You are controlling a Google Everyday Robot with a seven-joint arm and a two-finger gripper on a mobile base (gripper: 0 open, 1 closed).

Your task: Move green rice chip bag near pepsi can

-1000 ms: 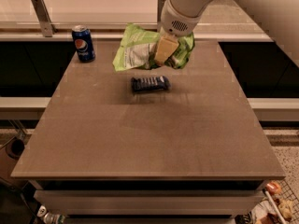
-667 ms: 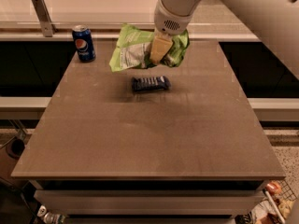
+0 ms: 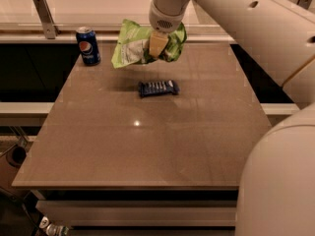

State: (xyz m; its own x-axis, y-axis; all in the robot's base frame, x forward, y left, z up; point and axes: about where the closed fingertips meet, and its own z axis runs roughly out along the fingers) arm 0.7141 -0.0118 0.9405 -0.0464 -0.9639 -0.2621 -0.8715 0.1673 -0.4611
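The robot's gripper will release the green rice chip bag on the table's far part (image 3: pixel 129 60), beside the pepsi can. The bag still hangs above the table.
The green rice chip bag (image 3: pixel 132 45), crumpled lime-green with a white label panel, hangs above the far part of the brown table (image 3: pixel 147 141). My gripper (image 3: pixel 156 45) is shut on the bag's middle and holds it off the surface. The pepsi can (image 3: pixel 88 45), dark blue with the round logo, stands upright at the table's far left corner, a short way left of the bag. The arm comes down from the upper right.
A flat dark-blue snack bar wrapper (image 3: pixel 158 87) lies on the table just in front of the held bag. A light counter with a metal post (image 3: pixel 44 16) runs behind the table. The robot's white body (image 3: pixel 278 181) fills the lower right.
The gripper has carried the bag to the left, toward the can. The can and the wrapper have not moved.
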